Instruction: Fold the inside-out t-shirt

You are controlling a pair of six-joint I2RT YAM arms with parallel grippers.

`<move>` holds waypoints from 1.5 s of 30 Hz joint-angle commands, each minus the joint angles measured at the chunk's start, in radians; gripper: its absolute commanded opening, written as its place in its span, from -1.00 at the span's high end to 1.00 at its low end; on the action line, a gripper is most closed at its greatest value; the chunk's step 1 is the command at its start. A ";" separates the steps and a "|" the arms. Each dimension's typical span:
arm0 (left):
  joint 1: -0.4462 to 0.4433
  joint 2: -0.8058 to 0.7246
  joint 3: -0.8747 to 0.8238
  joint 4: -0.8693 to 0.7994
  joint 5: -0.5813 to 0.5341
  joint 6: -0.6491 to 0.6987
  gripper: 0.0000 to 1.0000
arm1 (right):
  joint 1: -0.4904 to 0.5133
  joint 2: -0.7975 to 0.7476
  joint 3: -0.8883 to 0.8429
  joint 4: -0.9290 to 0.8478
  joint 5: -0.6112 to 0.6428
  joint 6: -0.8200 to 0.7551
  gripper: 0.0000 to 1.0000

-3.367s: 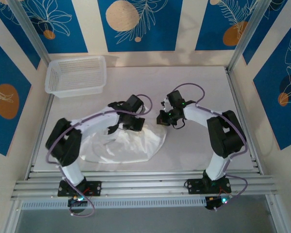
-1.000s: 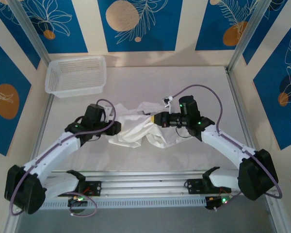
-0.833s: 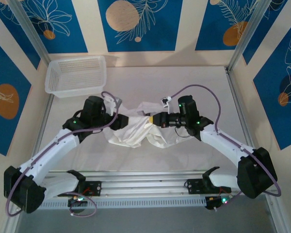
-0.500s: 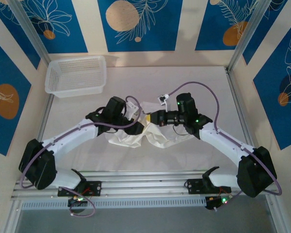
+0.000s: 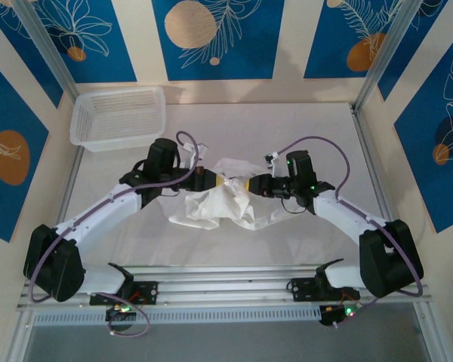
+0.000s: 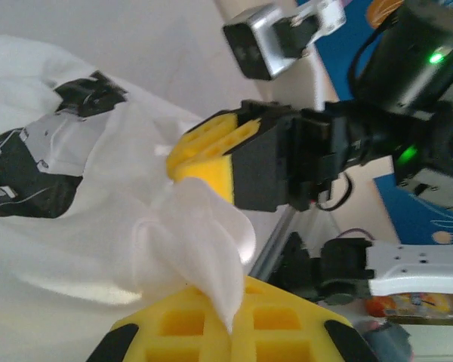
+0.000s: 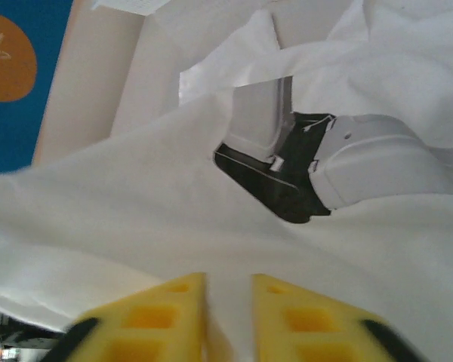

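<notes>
My right gripper is on the plain cloth of the t-shirt, short of the fold in my left gripper. It should open and pinch the cloth (image 6: pixel 200 237) next to my left gripper.
The inside-out t-shirt (image 5: pixel 215 205) is a wrinkled white bunch at mid-table, lifted at its top between both grippers. My left gripper (image 5: pixel 210 181) comes in from the left and is shut on a fold of the cloth (image 6: pixel 204 249), which runs down between its yellow fingers (image 6: pixel 287 324). Facing it from the right, my right gripper (image 5: pixel 248 183) is shut on the shirt too, with white cloth (image 7: pixel 136 219) pinched in the narrow gap between its yellow fingers (image 7: pixel 166 313). The two grippers stand close together, nearly tip to tip. No tag is visible.
A white mesh basket (image 5: pixel 119 117) sits at the back left corner of the table (image 5: pixel 302 128). Metal frame posts rise at both back corners. The aluminium rail (image 5: pixel 226 283) runs along the near edge by the arm bases.
My left arm moved its empty gripper next to the right gripper and shut it on the shirt there. The right gripper drew back slightly to the right, and the shirt bunched up between them.
</notes>
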 commanded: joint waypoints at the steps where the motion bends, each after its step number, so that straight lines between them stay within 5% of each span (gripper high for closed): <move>1: 0.014 -0.017 0.024 0.036 0.095 -0.034 1.00 | 0.045 -0.088 -0.019 0.002 0.082 -0.016 0.19; 8: 0.014 0.005 0.041 0.041 0.090 -0.033 1.00 | 0.131 -0.215 -0.141 0.210 0.155 -0.016 -0.33; 17: 0.015 -0.010 0.077 -0.035 0.062 0.015 1.00 | 0.137 -0.057 -0.103 0.129 0.196 0.018 -0.37; 21: 0.025 -0.045 0.099 -0.179 -0.047 0.099 1.00 | 0.106 -0.057 -0.062 -0.010 0.240 0.057 0.08; 26: 0.060 -0.056 0.107 -0.302 -0.099 0.190 1.00 | 0.077 -0.113 -0.100 -0.064 0.142 0.101 0.31; 31: 0.066 -0.050 0.094 -0.285 -0.076 0.197 1.00 | 0.078 -0.096 -0.111 -0.084 0.018 0.083 0.96; 36: 0.075 -0.011 0.081 -0.296 -0.095 0.219 1.00 | 0.106 -0.114 -0.071 0.010 -0.066 0.113 1.00; 37: 0.074 -0.003 0.077 -0.281 -0.076 0.209 1.00 | 0.114 -0.119 -0.057 0.014 -0.054 0.113 0.93; 40: 0.075 0.000 0.066 -0.234 -0.032 0.177 1.00 | 0.134 -0.128 -0.023 0.006 0.036 0.134 -0.11; 42: 0.075 -0.008 0.064 -0.231 -0.041 0.175 1.00 | 0.148 -0.116 -0.035 0.049 0.079 0.145 -0.34; 45: 0.075 -0.021 0.054 -0.222 -0.039 0.167 1.00 | 0.169 -0.060 -0.039 0.098 0.179 0.157 -0.39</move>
